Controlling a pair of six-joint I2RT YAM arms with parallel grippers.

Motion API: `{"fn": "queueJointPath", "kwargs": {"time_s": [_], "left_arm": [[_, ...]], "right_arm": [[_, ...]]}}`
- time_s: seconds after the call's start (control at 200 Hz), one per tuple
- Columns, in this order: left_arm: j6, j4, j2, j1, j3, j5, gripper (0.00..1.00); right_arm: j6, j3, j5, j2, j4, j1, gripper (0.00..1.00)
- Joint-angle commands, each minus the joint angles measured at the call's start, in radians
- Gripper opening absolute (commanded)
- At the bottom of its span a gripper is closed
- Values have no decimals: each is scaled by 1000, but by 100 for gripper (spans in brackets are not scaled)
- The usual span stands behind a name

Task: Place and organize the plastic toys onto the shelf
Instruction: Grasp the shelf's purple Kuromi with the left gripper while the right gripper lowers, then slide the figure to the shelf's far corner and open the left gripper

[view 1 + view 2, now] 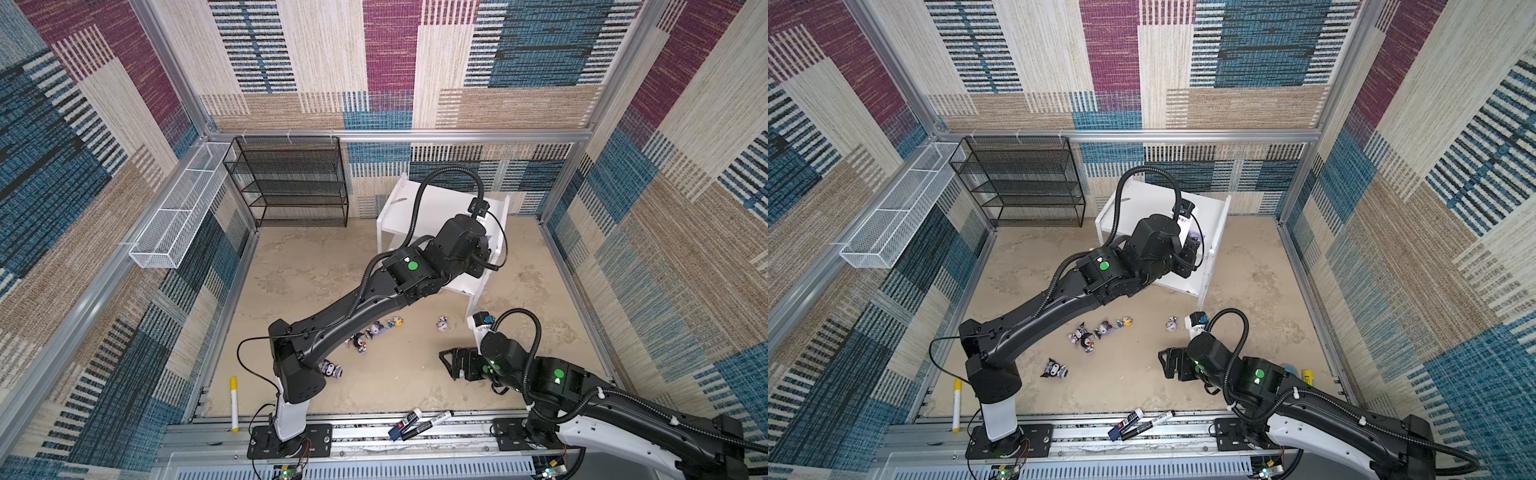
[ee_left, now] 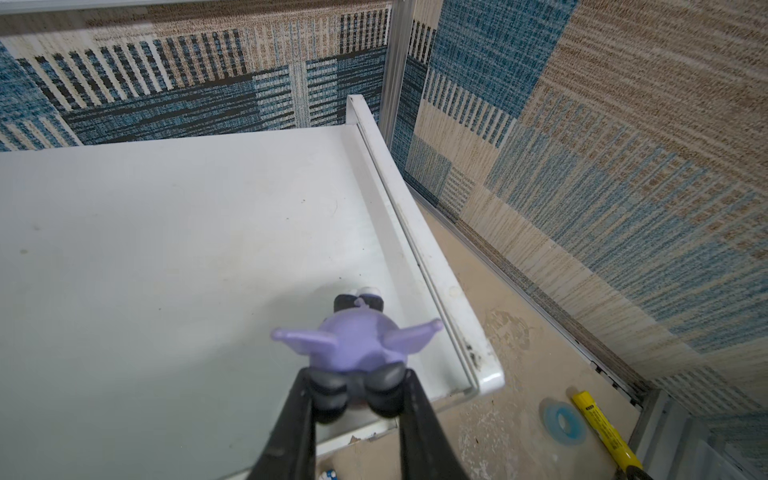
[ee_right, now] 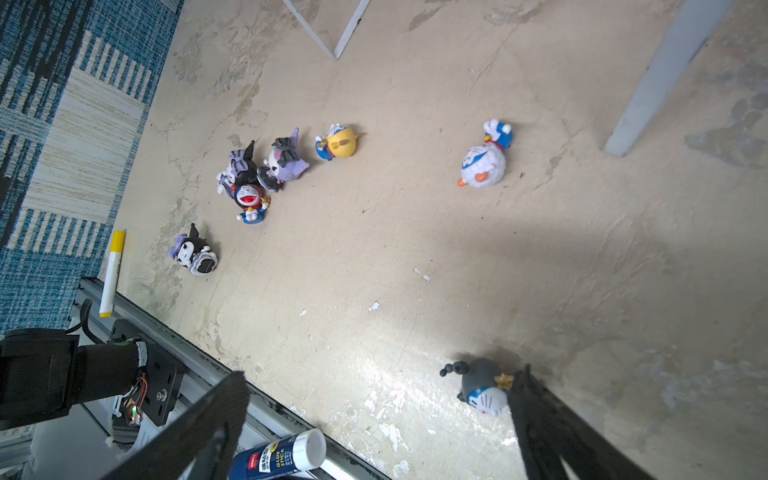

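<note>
Next, I let go of the lilac-hooded toy with my left gripper on the white shelf's top panel [image 1: 485, 237] [image 2: 379, 357], near the panel's front corner next to the shelf's side board. The toy hangs over that panel now.
My left gripper [image 2: 357, 401] is shut on a lilac-hooded toy [image 2: 353, 340], pinching the black bow on its head. The toy hangs over the top panel of the white shelf [image 2: 166, 249], close to the shelf's right side board; in a top view it peeks out beside the wrist [image 1: 1198, 239]. My right gripper [image 3: 380, 372] is open low over the floor, empty, with a grey-hatted toy [image 3: 484, 388] just beside one finger. Several more toys lie on the floor: a cluster [image 1: 365, 338], a yellow-hatted one [image 3: 338, 141], a white one [image 3: 484, 160], a black-hooded one [image 3: 195, 251].
A black wire rack [image 1: 291, 183] and a white wire basket [image 1: 178, 212] stand at the back left. A yellow-capped marker [image 1: 234, 403] lies front left. Markers and a glue stick [image 3: 278, 457] rest on the front rail. A blue tape roll [image 2: 563, 419] lies right of the shelf.
</note>
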Motion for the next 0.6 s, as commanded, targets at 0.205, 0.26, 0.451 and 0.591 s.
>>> {"fn": "queueJointPath", "kwargs": {"time_s": [0.205, 0.26, 0.451, 0.591], "left_arm": [[-16, -1, 27, -7, 53, -36, 14], [-16, -2, 33, -8, 60, -36, 15], [-22, -23, 59, -10, 91, -45, 16], [-27, -25, 64, -10, 94, -62, 17]], "right_arm": [[3, -5, 6, -9, 11, 2, 100], [3, -5, 6, -13, 11, 2, 100], [1, -6, 3, -19, 12, 2, 100], [0, -5, 1, -16, 14, 1, 100]]}}
